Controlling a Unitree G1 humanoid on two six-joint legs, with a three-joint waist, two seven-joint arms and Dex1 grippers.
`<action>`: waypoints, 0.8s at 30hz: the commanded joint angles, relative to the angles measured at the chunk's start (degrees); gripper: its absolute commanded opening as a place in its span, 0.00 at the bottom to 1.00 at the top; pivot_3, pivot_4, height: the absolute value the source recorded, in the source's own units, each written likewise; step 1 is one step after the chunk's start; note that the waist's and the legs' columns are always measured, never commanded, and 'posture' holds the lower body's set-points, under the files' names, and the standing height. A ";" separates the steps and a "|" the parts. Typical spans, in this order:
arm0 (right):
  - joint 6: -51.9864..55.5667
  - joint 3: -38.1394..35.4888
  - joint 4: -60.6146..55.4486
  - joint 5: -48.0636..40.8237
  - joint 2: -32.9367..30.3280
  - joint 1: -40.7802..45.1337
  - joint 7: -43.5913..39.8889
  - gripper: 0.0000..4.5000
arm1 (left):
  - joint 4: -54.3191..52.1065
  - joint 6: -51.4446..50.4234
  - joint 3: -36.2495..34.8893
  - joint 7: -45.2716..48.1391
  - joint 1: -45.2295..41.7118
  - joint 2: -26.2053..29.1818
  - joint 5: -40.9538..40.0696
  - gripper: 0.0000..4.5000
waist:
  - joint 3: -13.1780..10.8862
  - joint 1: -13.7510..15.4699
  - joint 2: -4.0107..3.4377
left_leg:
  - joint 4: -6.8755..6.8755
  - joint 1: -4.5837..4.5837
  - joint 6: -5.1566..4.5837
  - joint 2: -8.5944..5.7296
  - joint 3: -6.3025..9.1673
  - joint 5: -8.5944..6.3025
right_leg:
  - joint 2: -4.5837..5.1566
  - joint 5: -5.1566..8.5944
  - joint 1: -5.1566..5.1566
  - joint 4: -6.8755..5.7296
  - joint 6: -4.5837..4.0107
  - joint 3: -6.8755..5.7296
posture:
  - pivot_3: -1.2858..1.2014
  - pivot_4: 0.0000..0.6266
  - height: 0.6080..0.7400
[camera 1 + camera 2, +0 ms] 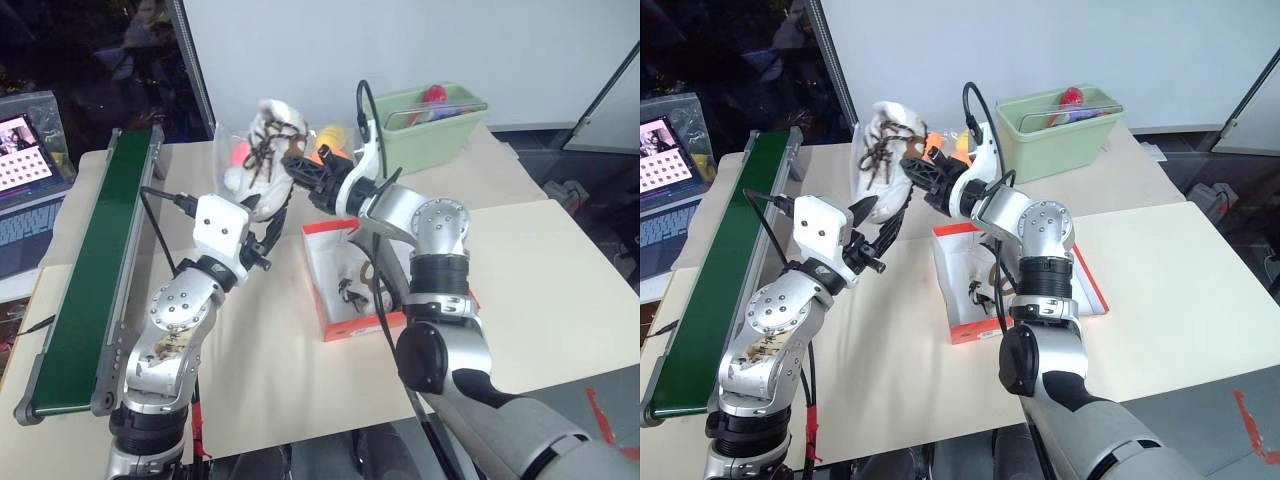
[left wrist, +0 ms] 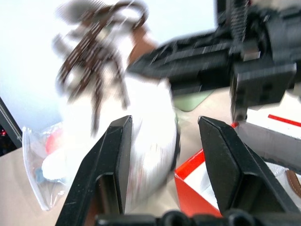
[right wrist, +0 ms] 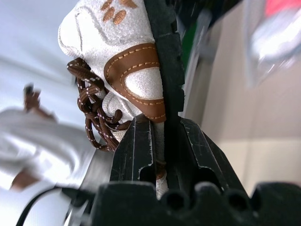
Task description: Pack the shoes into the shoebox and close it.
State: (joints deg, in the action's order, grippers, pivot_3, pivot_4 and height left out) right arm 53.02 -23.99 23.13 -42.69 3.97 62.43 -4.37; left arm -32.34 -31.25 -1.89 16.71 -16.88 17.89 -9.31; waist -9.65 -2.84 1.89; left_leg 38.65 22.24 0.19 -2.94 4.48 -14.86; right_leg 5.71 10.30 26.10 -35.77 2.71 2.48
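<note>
I will release the white shoe with my right gripper in the red shoebox (image 1: 337,288), along the shoebox's side nearest the green conveyor. The shoe now hangs in the air behind the shoebox.
A white shoe (image 1: 262,150) with dark brown laces hangs in the air behind the shoebox (image 1: 330,322). My right gripper (image 3: 164,121) is shut on the rim of the shoe (image 3: 134,70), next to its brown leather patch; from the head it shows at the shoe's right side (image 1: 298,165). Below it, my left gripper (image 2: 164,123) stands open, its fingers (image 2: 115,155) on either side of the lower white part of the shoe (image 2: 150,136). The red shoebox lies open on the table, white inside, with its lid (image 1: 1090,285) flat to the right.
A pale green tub (image 1: 430,128) with toys stands at the back right. A clear bag of coloured toys (image 1: 240,152) lies behind the shoe. A long green conveyor (image 1: 95,270) runs along the left, with a laptop (image 1: 25,180) beyond it.
</note>
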 commanded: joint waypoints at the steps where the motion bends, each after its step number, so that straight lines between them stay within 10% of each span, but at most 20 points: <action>1: -5.73 4.57 -4.75 5.43 -4.87 -0.05 -2.17 0.06 | -3.61 -1.14 -5.59 -0.61 1.46 0.80 -2.48 0.53 | 0.00 0.04 0.00 | 0.02 0.02 0.00 0.00 0.00 0.00 | 0.00 0.00 0.00 0.00 0.00 0.00 | 0.52 0.24 1.00; 14: 37.78 13.06 -11.13 -1.73 -25.51 4.82 -12.68 0.06 | -4.98 0.34 -6.12 19.19 16.27 10.60 -15.33 0.53 | -0.01 -0.18 -0.02 | 0.11 0.01 -0.18 0.11 -0.10 -0.10 | -0.04 0.01 -0.01 0.01 -0.02 0.01 | 0.52 0.24 1.00; 24: 39.48 25.38 -3.38 -5.38 -30.70 3.99 -15.47 0.06 | -1.65 4.73 -6.20 28.51 17.09 16.56 -18.47 0.53 | -0.01 0.22 -0.02 | 0.15 0.01 -0.22 0.13 -0.21 -0.13 | -0.05 0.01 -0.08 0.08 -0.03 0.00 | 0.52 0.24 1.00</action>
State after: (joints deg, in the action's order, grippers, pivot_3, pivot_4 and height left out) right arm 92.07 1.01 19.16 -47.97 -26.22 66.22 -18.93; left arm -33.96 -28.58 -7.75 44.29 0.75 33.57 -27.33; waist -9.66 -2.62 1.87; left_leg 38.79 22.24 -0.03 -2.82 4.27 -14.99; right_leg 5.67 10.31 26.03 -35.69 2.69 2.49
